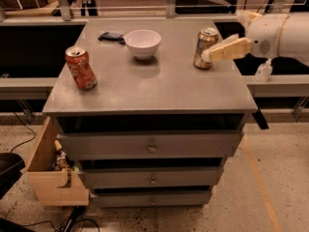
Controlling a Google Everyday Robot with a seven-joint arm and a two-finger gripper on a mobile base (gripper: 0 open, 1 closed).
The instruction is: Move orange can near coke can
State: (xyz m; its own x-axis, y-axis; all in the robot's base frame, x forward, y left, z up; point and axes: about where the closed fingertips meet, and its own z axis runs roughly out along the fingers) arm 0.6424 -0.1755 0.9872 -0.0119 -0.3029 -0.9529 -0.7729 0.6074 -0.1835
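Observation:
I need to next close my gripper on the orange can's middle (204, 48), about halfway between the can's silver top and the top of the grey cabinet.
The orange can (205, 47), golden-tan with a silver top, stands upright at the right rear of the grey cabinet top (159, 86). The coke can (80, 68), red-orange with white markings, stands upright near the left edge, far from the orange can. My gripper (213, 53) comes in from the right on a white arm (280, 33). Its tan tip is right at the orange can's right side, at mid-height. I cannot tell whether it touches the can.
A white bowl (142, 43) sits at the rear middle, between the two cans. A dark flat object (111, 36) lies behind it to the left. The cabinet has drawers below, and a wooden box (50, 173) hangs at its lower left. A small bottle (263, 71) stands on the ledge at right.

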